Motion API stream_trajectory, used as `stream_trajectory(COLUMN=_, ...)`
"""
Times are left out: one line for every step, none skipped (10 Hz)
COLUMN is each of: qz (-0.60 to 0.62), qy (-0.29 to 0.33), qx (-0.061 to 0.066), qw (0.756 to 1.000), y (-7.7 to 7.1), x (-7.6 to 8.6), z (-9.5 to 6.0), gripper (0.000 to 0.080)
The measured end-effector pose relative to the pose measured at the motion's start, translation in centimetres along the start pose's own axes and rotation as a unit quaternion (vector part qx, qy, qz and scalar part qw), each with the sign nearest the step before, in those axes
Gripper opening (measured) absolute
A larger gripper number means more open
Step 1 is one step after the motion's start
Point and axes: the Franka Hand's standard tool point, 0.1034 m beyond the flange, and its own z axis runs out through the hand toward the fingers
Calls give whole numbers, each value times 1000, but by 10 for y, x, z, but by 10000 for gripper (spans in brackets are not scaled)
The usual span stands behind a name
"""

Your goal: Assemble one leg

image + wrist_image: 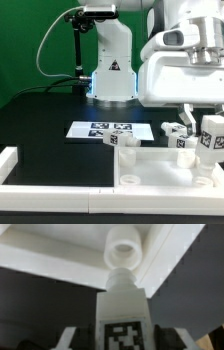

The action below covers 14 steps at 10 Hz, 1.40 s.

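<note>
Next, I let go of the white leg with my gripper once it is standing in the round socket post [123, 250] at the big white panel's near corner.
My gripper [208, 126] is shut on a white leg [211, 138] with a black-and-white tag, at the exterior view's right. It holds the leg over the near right corner of the big white panel [150, 170]. In the wrist view the leg [124, 308] stands between my fingers [70, 339], and my gripper [124, 341] grips its tagged body. The leg's narrower round end [120, 277] points at a round socket post [123, 249] on the panel [60, 246] and looks close to it or touching it. I cannot tell which.
The marker board [98, 129] lies behind the panel. Three more legs [126, 140] [171, 130] lie just past the panel's far rim. A white post [185, 148] stands by the held leg. A white rail [10, 157] is at the left. The arm's base [110, 75] stands behind.
</note>
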Motion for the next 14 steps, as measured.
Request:
stream_trajectory(qz=-1, qy=-3, qx=-1, qw=1000, y=1, x=-3, z=3, gripper=278)
stream_trajectory(qz=-1, qy=-5, qx=-1, qw=1000, y=3, x=-6, z=5, gripper=278)
stream_trajectory(qz=-1, qy=-8, qx=-1, qw=1000, y=2, x=-9, z=8, gripper=278)
stream_trajectory(qz=-2, qy=-9, qx=-1, qw=1000, y=1, x=-11, z=11, gripper=278)
stream_trajectory(qz=-2, qy=-12, qx=-1, qw=1000, y=1, x=-14, z=13, gripper=278)
stream_trajectory(qz=-2, qy=-9, qx=-1, qw=1000, y=1, x=-14, z=13, gripper=278)
stream_trajectory(qz=-4, qy=-6, qx=-3, qw=1000, y=2, x=-14, z=14, gripper=278)
stream_trajectory(qz=-6, qy=-3, qx=-5, qw=1000, y=5, x=-14, z=14, gripper=278)
stream_trajectory(qz=-6, qy=-2, qx=-6, qw=1000, y=7, x=-15, z=14, gripper=278)
stream_trajectory(qz=-7, qy=-2, qx=-6, qw=1000, y=6, x=-15, z=14, gripper=367)
stream_trajectory(qz=-7, qy=-2, qx=-6, qw=1000, y=6, x=-15, z=14, gripper=367)
stream_trajectory(qz=-6, qy=-2, qx=-6, qw=1000, y=6, x=-15, z=14, gripper=548)
stream_trajectory(qz=-6, qy=-2, qx=-6, qw=1000, y=6, x=-15, z=14, gripper=548)
stream_trajectory(qz=-5, qy=-5, qx=-5, qw=1000, y=6, x=-15, z=14, gripper=631)
